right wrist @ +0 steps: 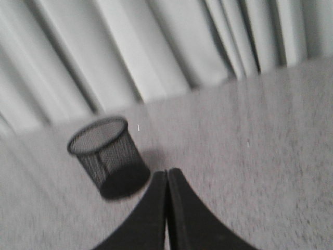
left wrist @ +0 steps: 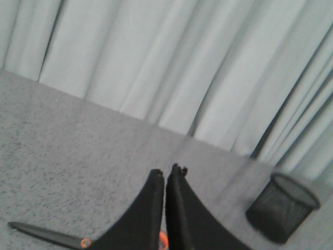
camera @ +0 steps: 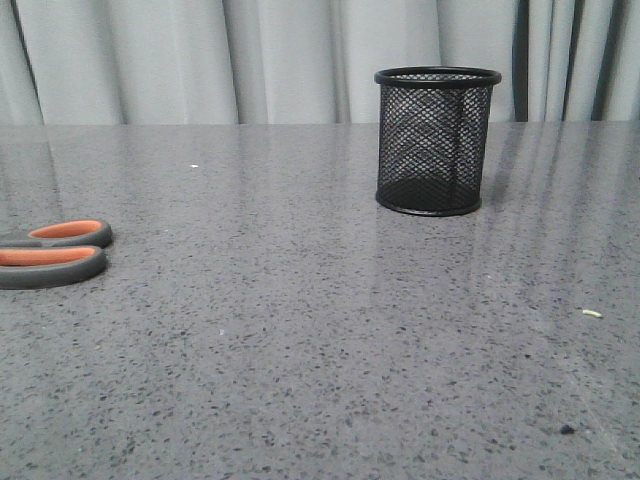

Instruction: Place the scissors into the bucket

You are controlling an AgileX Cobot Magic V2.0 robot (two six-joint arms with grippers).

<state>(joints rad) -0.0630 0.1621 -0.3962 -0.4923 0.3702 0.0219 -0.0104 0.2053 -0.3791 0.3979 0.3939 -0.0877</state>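
Note:
My left gripper needs to pick up the scissors next and pass them to my right gripper, which will hold the orange-lined handle loops (camera: 86,248) so the blades can enter the bucket first.
The scissors (camera: 55,253) lie flat at the table's left edge, dark grey handle loops lined in orange; the blades run out of the front view. In the left wrist view a dark blade with an orange pivot (left wrist: 49,237) shows below my left gripper (left wrist: 166,173), which is shut and empty above them. The bucket (camera: 436,140), a black wire-mesh cup, stands upright and empty at the back right; it also shows in the left wrist view (left wrist: 282,208) and the right wrist view (right wrist: 107,156). My right gripper (right wrist: 167,173) is shut and empty, near the bucket.
The grey speckled table (camera: 320,350) carries a small pale scrap (camera: 592,313) and a dark speck (camera: 567,429) at the front right. Grey curtains (camera: 200,60) hang behind the far edge.

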